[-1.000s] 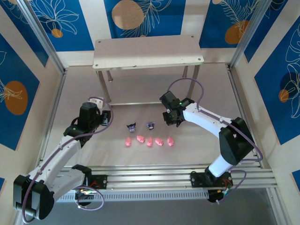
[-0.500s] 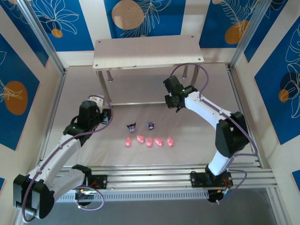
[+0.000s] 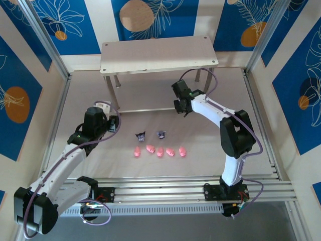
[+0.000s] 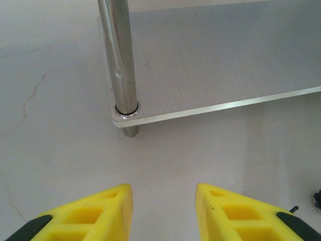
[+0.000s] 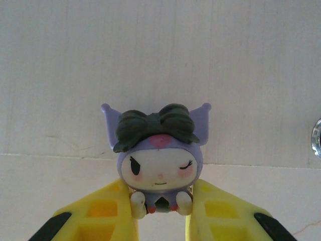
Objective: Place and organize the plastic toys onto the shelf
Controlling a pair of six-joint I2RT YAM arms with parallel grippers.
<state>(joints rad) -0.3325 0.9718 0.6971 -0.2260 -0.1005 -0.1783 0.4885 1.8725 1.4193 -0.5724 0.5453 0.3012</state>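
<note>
The purple-black toy will leave my right gripper on the shelf's lower board (image 3: 173, 101), near its front edge.
My right gripper (image 5: 161, 217) is shut on a purple-black toy with a pale winking face (image 5: 158, 153), held upright between the yellow fingers (image 5: 108, 211). From above, this gripper (image 3: 178, 106) hangs just in front of the shelf (image 3: 159, 54), near its right front leg. Two more dark toys (image 3: 142, 135) (image 3: 161, 134) stand on the table, with a row of several pink toys (image 3: 160, 151) in front of them. My left gripper (image 3: 114, 124) is open and holds nothing. Its yellow fingers (image 4: 108, 213) point at the shelf's left front leg (image 4: 119, 65) and lower board (image 4: 225, 60).
Metal frame posts (image 3: 57, 60) and patterned walls enclose the table. A rail (image 3: 165, 191) runs along the near edge by the arm bases. A shiny leg fitting (image 5: 317, 138) shows at the right edge of the right wrist view.
My right gripper has carried the dark toy back from near the toy rows toward the shelf's lower tier. The left arm has stayed put.
</note>
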